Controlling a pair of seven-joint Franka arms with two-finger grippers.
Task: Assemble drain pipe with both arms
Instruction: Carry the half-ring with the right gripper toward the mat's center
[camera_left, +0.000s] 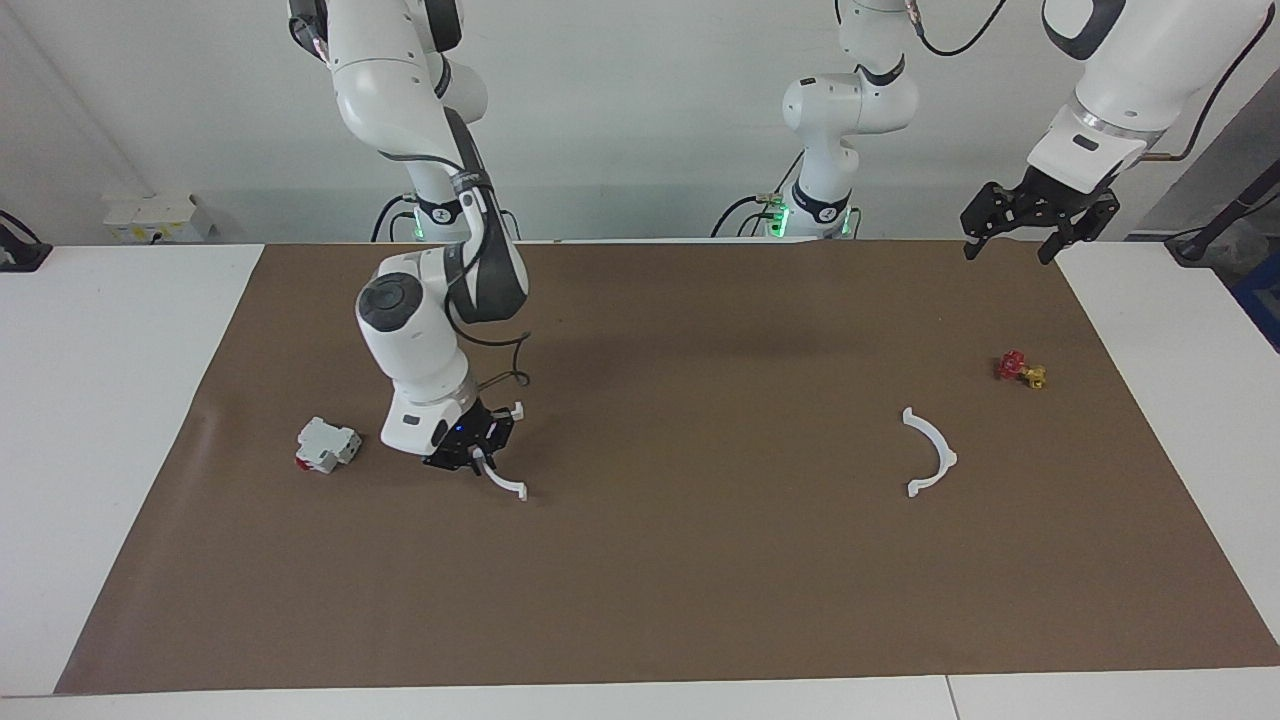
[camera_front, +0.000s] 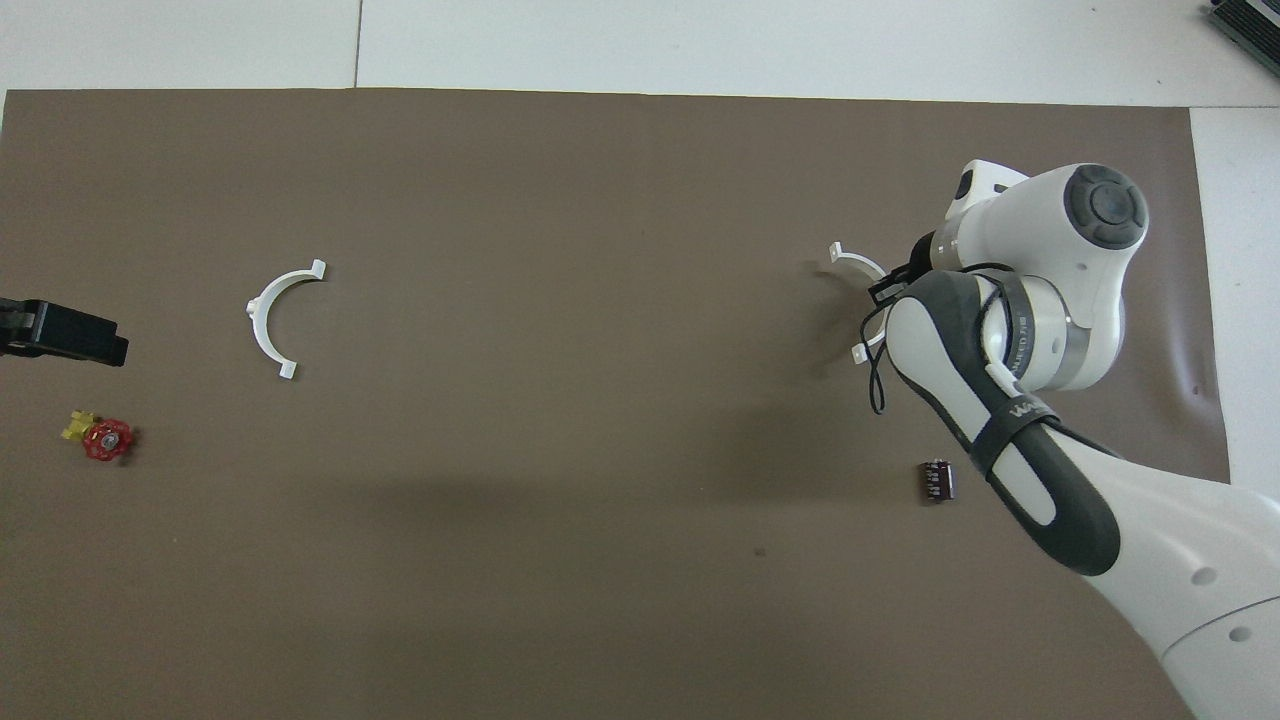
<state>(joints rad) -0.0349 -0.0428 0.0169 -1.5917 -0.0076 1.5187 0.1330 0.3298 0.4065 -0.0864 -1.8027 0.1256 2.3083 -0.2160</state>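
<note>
I will release the white arc from my right gripper on the bare middle of the brown mat (camera_front: 649, 374), facing the other arc.
The drain pipe is in two separate white half-ring arcs. One arc (camera_left: 512, 487) (camera_front: 858, 263) is at the right arm's end of the table. My right gripper (camera_left: 478, 458) (camera_front: 884, 296) is down on its middle and shut on it, and the two tabbed ends stick out either side. A shadow beside the arc suggests it is just off the brown mat (camera_left: 700, 580). The other arc (camera_left: 938, 452) (camera_front: 261, 322) lies flat on the mat toward the left arm's end. My left gripper (camera_left: 1008, 250) (camera_front: 62, 335) is open and empty, held high over the mat's corner.
A white blocky box with a red end (camera_left: 326, 445) lies beside the right gripper. A small black cylinder (camera_front: 937, 480) lies nearer to the robots than the held arc. A small red and yellow valve piece (camera_left: 1021, 369) (camera_front: 104, 438) lies under the left gripper.
</note>
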